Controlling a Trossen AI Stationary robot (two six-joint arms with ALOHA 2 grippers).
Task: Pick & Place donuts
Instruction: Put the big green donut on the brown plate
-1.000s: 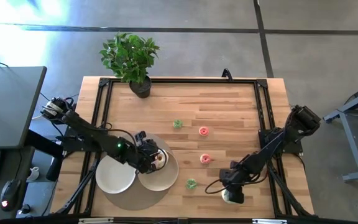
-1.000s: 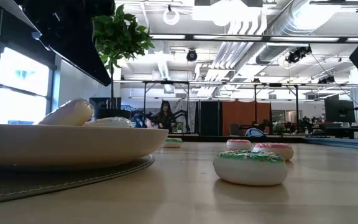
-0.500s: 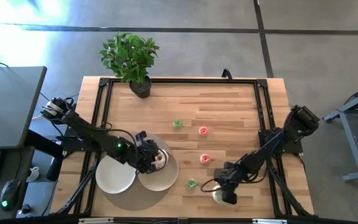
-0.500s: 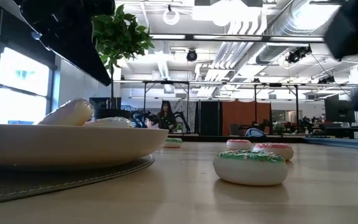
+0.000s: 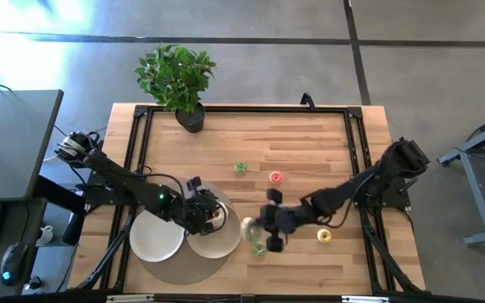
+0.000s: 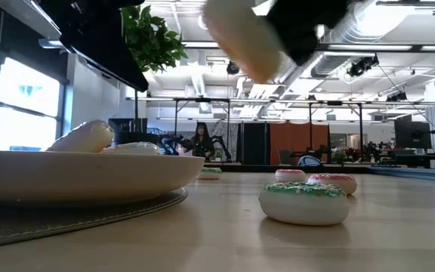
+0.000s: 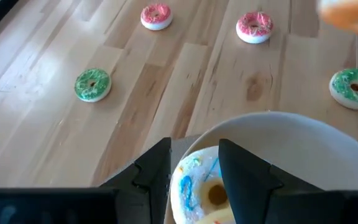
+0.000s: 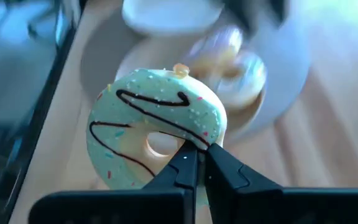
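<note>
My right gripper is to set the mint-green donut down in the brown plate (image 5: 225,228) beside the white sprinkled donut.
My right gripper (image 5: 255,228) is shut on a mint-green donut with a dark drizzle (image 8: 157,124), held in the air beside the right-hand brown plate (image 5: 226,246). In the low view this donut (image 6: 240,38) shows high above the table. My left gripper (image 7: 194,149) hovers open above that plate (image 7: 303,124), and a white sprinkled donut (image 7: 197,183) lying in the plate shows between its fingers. Two donuts (image 6: 81,136) rest in the plate, one leaning. Green (image 5: 241,167), red (image 5: 275,177), green (image 5: 258,248) and yellow (image 5: 323,236) donuts lie flat on the table. My right gripper has its closed fingertips (image 8: 188,163) on the ring's lower part, at the edge of the hole (image 8: 163,160). The fingers pinch it between them. The donut is lifted clear of the table and stands on edge, its frosted face turned toward the wrist.
A second plate, a white one (image 5: 154,237), sits left of the first, both on a round grey mat (image 5: 183,268). A potted plant (image 5: 178,80) stands at the far left. Bare wood lies in the far right half of the table.
My right gripper has taken the mint-green donut off the table near the near right corner, lifted it clear and carried it fast toward the table's left edge, up to the plates. A yellow donut, hidden by the right arm before, now shows.
</note>
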